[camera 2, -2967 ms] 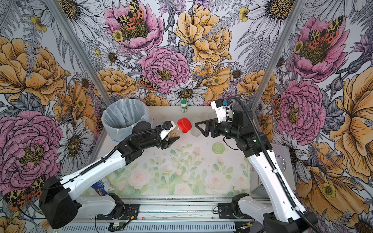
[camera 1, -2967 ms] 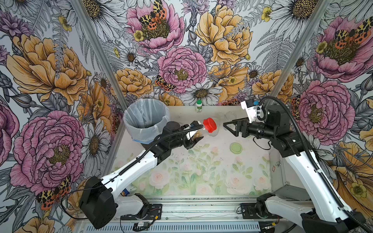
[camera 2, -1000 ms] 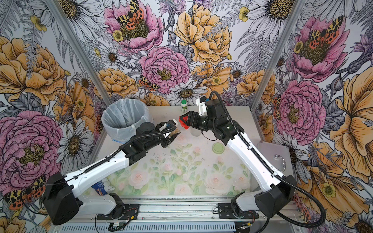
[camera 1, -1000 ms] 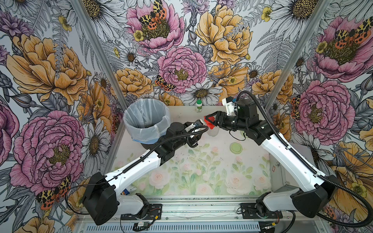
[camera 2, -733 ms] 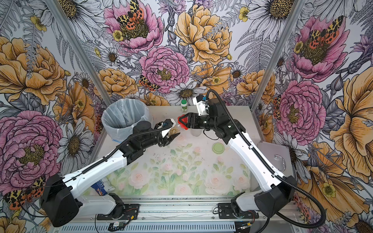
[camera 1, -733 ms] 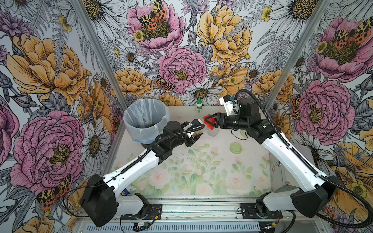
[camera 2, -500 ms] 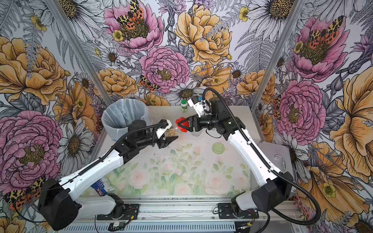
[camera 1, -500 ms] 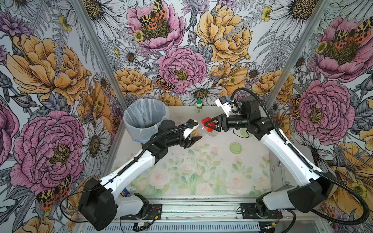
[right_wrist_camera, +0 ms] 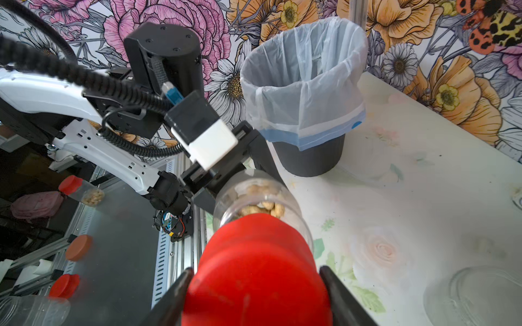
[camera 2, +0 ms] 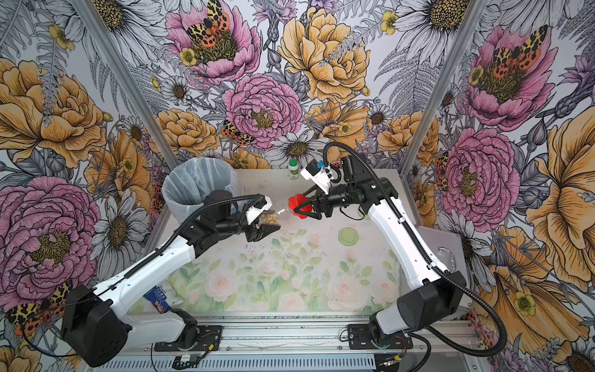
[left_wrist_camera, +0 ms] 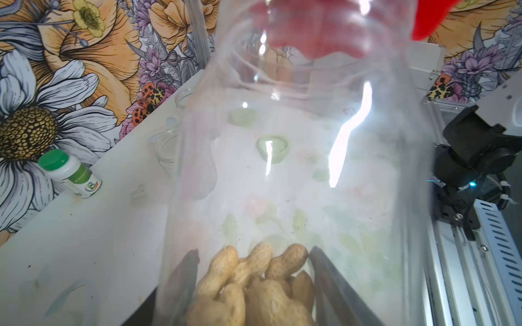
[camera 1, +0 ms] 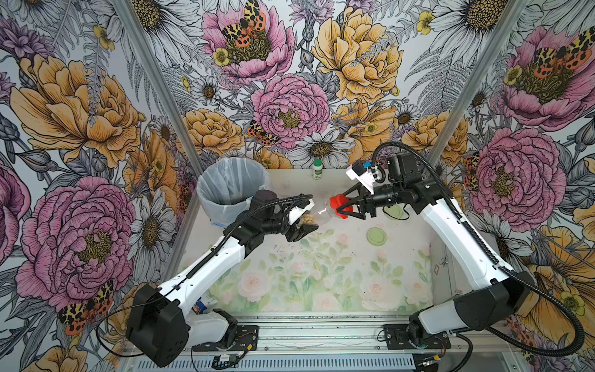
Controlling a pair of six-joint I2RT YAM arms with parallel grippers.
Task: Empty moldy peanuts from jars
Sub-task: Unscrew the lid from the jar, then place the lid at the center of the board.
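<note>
My right gripper has the red lid, already off the jar above the table. It will let go of it on the mat (camera 1: 357,237) just beside the pale green lid, toward the bin.
A narrow clear jar (camera 1: 322,213) (camera 2: 279,211) is held almost level above the table's far middle. My left gripper (camera 1: 302,222) (camera 2: 265,224) is shut on its base end, where the peanuts (camera 1: 307,219) (left_wrist_camera: 254,282) are heaped between the fingers (left_wrist_camera: 185,279). The jar's open mouth (camera 1: 338,206) (right_wrist_camera: 254,268) points at the right arm. My right gripper (camera 1: 344,207) (right_wrist_camera: 255,293) is shut on the jar's red lid, now off the jar, one finger on each side. Two other jars (right_wrist_camera: 480,296) (left_wrist_camera: 166,149) stand uncapped on the table.
A black bin with a pale liner (camera 1: 231,186) (right_wrist_camera: 305,84) stands at the far left corner, just behind the left wrist. A white bottle with a green cap (camera 1: 317,169) is by the back wall. A pale green lid (camera 1: 376,236) lies on the mat.
The right arm has drawn back a little to the right and its gripper has turned, still shut on the red lid. The left arm has shifted a little left with the jar, now lying more level.
</note>
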